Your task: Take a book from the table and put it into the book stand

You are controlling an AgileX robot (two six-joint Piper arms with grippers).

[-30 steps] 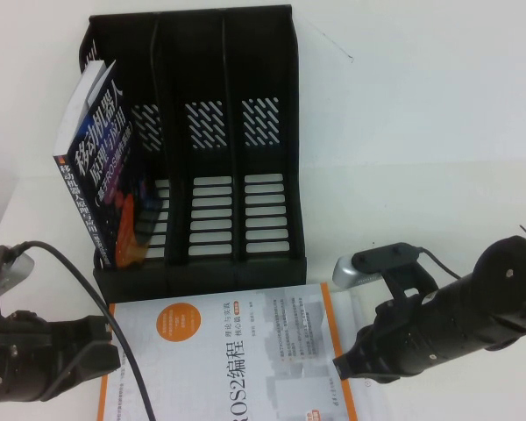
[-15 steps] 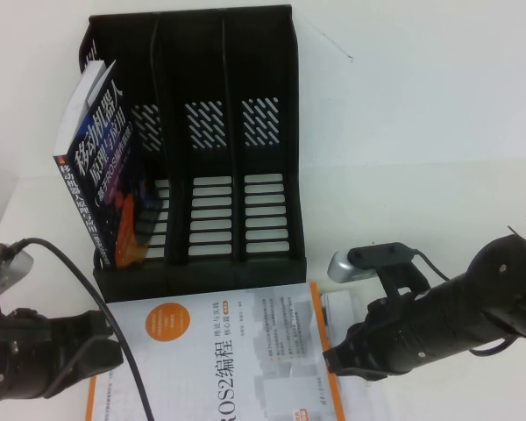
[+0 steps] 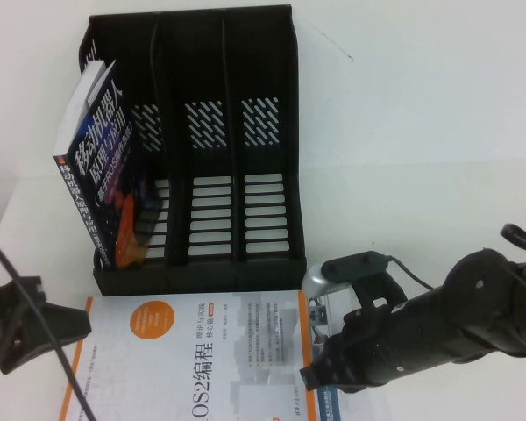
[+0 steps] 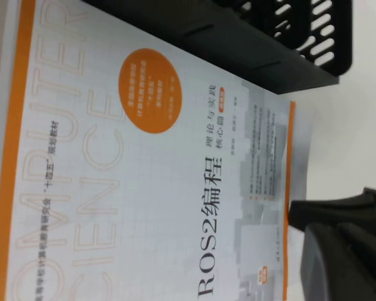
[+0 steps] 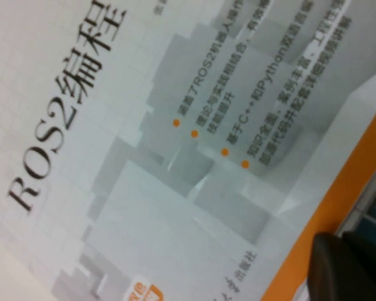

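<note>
The white ROS2 book's orange edge (image 3: pixel 80 345) (image 4: pixel 15 94) nearest its orange circle is the next place my left gripper needs to go to and close.
The white ROS2 book (image 3: pixel 202 360) with orange edge stripes and an orange circle lies flat on top of another book, just in front of the black book stand (image 3: pixel 202 132). It fills the left wrist view (image 4: pixel 144 188) and the right wrist view (image 5: pixel 144 157). My right gripper (image 3: pixel 309 377) is low at the book's right orange edge and touches it (image 5: pixel 351 269). A dark gripper body (image 4: pixel 344 251) sits at that same edge in the left wrist view. My left gripper (image 3: pixel 79 326) is just off the book's left edge, apart from it.
A dark blue book (image 3: pixel 105 175) leans in the stand's left slot; the middle and right slots hold nothing. The stand's front lip (image 4: pixel 269 44) runs right along the book's far edge. Something printed (image 3: pixel 321 309) peeks out beside the book's right edge.
The book has slid left along the stand's front. My right gripper has moved left with it at its right edge. My left arm has drawn back to the left.
</note>
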